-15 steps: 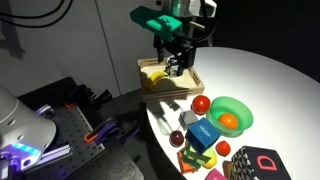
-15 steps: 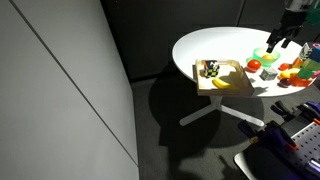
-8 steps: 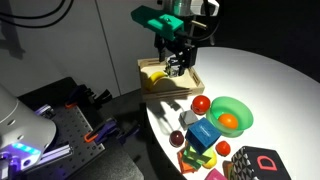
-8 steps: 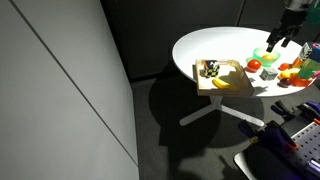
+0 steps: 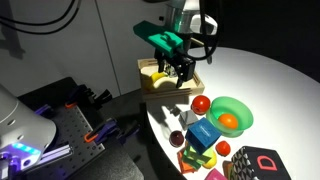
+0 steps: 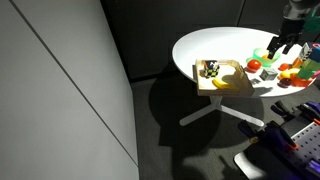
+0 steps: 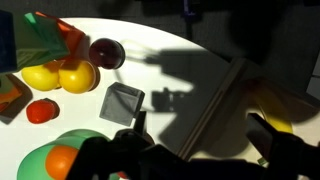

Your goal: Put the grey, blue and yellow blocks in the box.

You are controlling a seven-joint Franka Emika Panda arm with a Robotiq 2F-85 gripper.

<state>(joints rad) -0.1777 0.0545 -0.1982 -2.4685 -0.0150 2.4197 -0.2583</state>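
Observation:
Next, I close my gripper on the sides of the grey block (image 5: pixel 187 117) (image 7: pixel 122 103), which is lying on the table between the dark red ball and the wooden box.
My gripper (image 5: pixel 183 71) is open and empty. It hangs over the wooden box's (image 5: pixel 190 84) edge on the side of the toys. In the wrist view the fingers (image 7: pixel 200 130) straddle the box wall (image 7: pixel 215 108). The grey block (image 7: pixel 122 102) lies on the white table just outside that wall, by one finger; it also shows in an exterior view (image 5: pixel 190 118). A yellow piece (image 5: pixel 155 77) lies inside the box and shows in the wrist view (image 7: pixel 275 105). The blue block (image 5: pixel 203 133) sits among the toys near the table's edge.
A red ball (image 5: pixel 201 104), a green bowl (image 5: pixel 240 106) holding an orange, a dark red ball (image 7: pixel 107 52), yellow lemons (image 7: pixel 60 75) and other coloured toys crowd the table beside the box. The round table (image 6: pixel 200 45) drops off close to the box.
My gripper has shifted a little from over the box's middle toward its edge near the grey block, and has come down a little. The blocks have not moved.

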